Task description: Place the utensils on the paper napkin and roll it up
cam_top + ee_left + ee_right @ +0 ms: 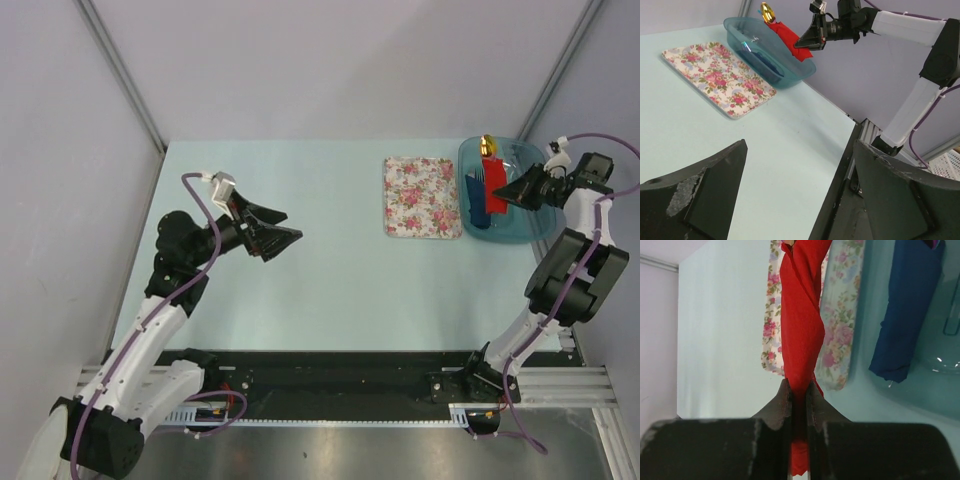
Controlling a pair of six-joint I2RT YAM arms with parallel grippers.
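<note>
The robot's right gripper needs to release the red bundle inside the teal bin (474, 197) (876, 310) next to the blue bundle, toward the floral mat.
The red paper napkin (494, 192) is rolled into a slim bundle, with a gold spoon head (487, 146) sticking out of its far end. My right gripper (507, 190) is shut on the bundle's near end and holds it over the teal bin (520, 238). In the right wrist view the red roll (800, 325) runs up from between the closed fingers (783, 402). The left wrist view shows the roll (789, 36) and the spoon head (767, 12) at the bin's rim. My left gripper (285, 225) is open and empty above the table's left side.
A white floral-print tray (422, 197) lies flat just left of the bin. A blue rolled bundle (478, 205) lies inside the bin and also shows in the right wrist view (910, 305). The table's right edge and frame rail are close to the bin.
</note>
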